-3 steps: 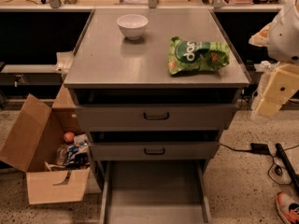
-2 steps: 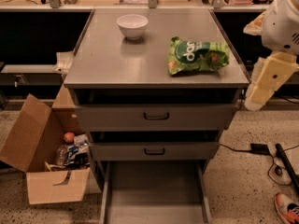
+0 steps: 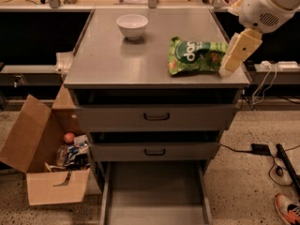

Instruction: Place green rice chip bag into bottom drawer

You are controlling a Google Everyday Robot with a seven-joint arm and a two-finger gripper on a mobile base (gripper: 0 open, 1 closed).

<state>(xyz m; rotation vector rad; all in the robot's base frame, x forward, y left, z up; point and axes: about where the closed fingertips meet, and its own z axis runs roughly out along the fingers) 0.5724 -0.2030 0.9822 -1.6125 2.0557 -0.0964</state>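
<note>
The green rice chip bag should be grabbed by its middle (image 3: 195,53), around its lettering, with my gripper moving in from the end of the bag.
The green rice chip bag (image 3: 194,55) lies flat on the right part of the grey cabinet top (image 3: 112,62), with its dark round logo and white lettering facing up. The gripper (image 3: 236,54) hangs from the white arm (image 3: 267,3) at the upper right. Its cream-coloured tip is right beside the bag's right end, just above the cabinet top's right edge. It holds nothing that I can see. The bottom drawer (image 3: 154,191) is pulled out at floor level, and its flat grey floor is bare.
A white bowl (image 3: 132,26) stands at the back of the cabinet top. The two upper drawers (image 3: 157,117) are slightly open. An open cardboard box (image 3: 44,158) with clutter sits on the floor at the left. Cables (image 3: 262,149) and a shoe (image 3: 288,209) lie at the right.
The arm has moved left and back from beside the cabinet's right side, and the gripper now sits at the bag's right end. The bag and drawers have not moved.
</note>
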